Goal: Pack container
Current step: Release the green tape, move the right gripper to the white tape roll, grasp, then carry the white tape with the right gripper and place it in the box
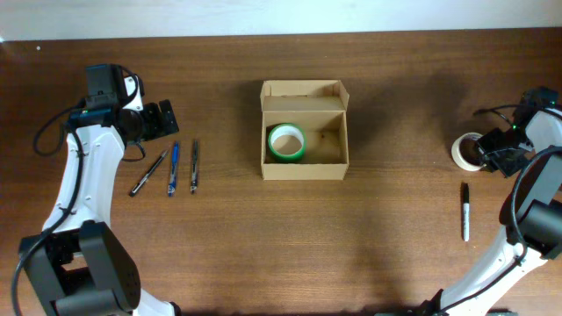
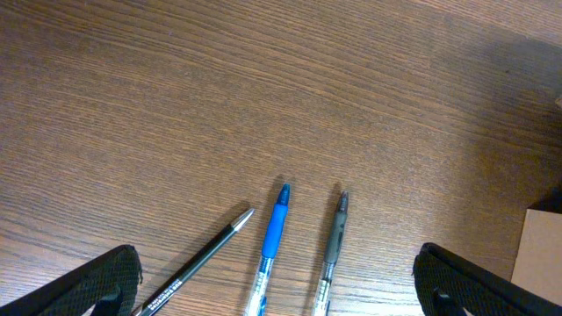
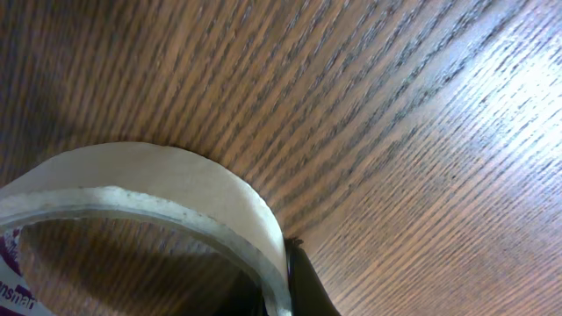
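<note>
My right gripper needs to let go of the white tape roll on top of the green tape roll point(image 1: 288, 134) in the box.
The container point(image 1: 304, 165) is a small tan cardboard box at the table's middle, with its flap lid point(image 1: 303, 90) open at the back. A green tape roll point(image 1: 285, 142) lies inside on the left. My left gripper point(image 1: 163, 119) is open and empty, just behind three pens. In the left wrist view the gripper point(image 2: 281, 298) has a black pen point(image 2: 204, 257), a blue pen point(image 2: 272, 241) and a grey pen point(image 2: 334, 246) between its fingers. My right gripper point(image 1: 488, 158) is at the far right, shut on the wall of a white tape roll point(image 1: 464, 150), seen close in the right wrist view point(image 3: 149, 175).
A black marker point(image 1: 465, 211) lies on the table in front of the right gripper. The box's corner point(image 2: 537, 254) shows at the right edge of the left wrist view. The pens point(image 1: 173, 168) lie left of the box on the brown wooden table.
</note>
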Available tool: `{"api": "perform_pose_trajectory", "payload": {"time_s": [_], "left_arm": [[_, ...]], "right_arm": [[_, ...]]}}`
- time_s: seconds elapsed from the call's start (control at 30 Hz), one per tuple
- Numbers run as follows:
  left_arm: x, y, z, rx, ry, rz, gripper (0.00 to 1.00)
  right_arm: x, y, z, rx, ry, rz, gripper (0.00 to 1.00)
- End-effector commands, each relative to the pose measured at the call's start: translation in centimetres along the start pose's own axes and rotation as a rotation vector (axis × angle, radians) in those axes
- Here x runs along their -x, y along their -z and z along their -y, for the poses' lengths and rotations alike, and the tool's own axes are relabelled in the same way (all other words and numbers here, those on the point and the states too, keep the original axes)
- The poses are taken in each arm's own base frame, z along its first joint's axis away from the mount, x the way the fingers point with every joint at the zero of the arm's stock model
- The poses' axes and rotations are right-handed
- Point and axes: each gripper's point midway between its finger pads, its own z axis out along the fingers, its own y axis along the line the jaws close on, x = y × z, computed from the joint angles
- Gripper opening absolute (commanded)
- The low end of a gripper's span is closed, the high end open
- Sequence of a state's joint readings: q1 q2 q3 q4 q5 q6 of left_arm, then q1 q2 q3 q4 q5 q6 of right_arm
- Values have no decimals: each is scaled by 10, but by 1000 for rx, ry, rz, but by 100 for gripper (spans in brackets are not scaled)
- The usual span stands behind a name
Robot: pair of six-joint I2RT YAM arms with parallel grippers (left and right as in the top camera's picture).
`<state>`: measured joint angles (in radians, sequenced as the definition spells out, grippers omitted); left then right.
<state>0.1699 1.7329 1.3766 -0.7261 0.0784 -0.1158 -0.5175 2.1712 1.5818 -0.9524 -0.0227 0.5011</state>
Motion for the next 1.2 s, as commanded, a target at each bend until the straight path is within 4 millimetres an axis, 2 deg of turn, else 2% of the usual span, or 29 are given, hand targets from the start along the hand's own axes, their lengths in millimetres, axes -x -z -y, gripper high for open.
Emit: {"api": "perform_pose_trajectory", "payload": {"time_s": [0.0,0.1,0.17,0.23,0.27,0.37,0.43,0.5,0.53,0.63,0.7,0.8,0.93,1.07,1.17], "left_arm": [[6,1,0,0,-15,11,99],[6,1,0,0,-15,11,99],[6,1,0,0,-15,11,99],[6,1,0,0,-15,11,99],[6,1,0,0,-15,11,99],[6,1,0,0,-15,11,99],[6,1,0,0,-15,11,99],[6,1,0,0,-15,11,99],[6,1,0,0,-15,11,99],[6,1,0,0,-15,11,99],[6,1,0,0,-15,11,99],[6,1,0,0,-15,11,99],[6,1,0,0,-15,11,99],[6,1,0,0,-15,11,99],[6,1,0,0,-15,11,99]], "right_arm": [[-6,13,-11,59,61,-21,4],[-4,63,-38,167,175,44,4],[-8,111,-65,263,286,114,4],[-21,174,-99,372,446,215,4],[-30,199,-111,405,508,258,4],[-79,286,-155,499,752,422,4],[-122,326,-183,560,903,496,4],[-169,350,-208,602,1061,543,4],[-192,355,-219,602,1129,562,4],[-252,342,-243,546,1324,579,4],[-281,323,-255,490,1419,569,4],[-310,286,-273,404,1509,530,4],[-333,229,-292,332,1586,424,4],[-333,175,-301,250,1595,327,4],[-333,149,-304,213,1599,285,4]]}}
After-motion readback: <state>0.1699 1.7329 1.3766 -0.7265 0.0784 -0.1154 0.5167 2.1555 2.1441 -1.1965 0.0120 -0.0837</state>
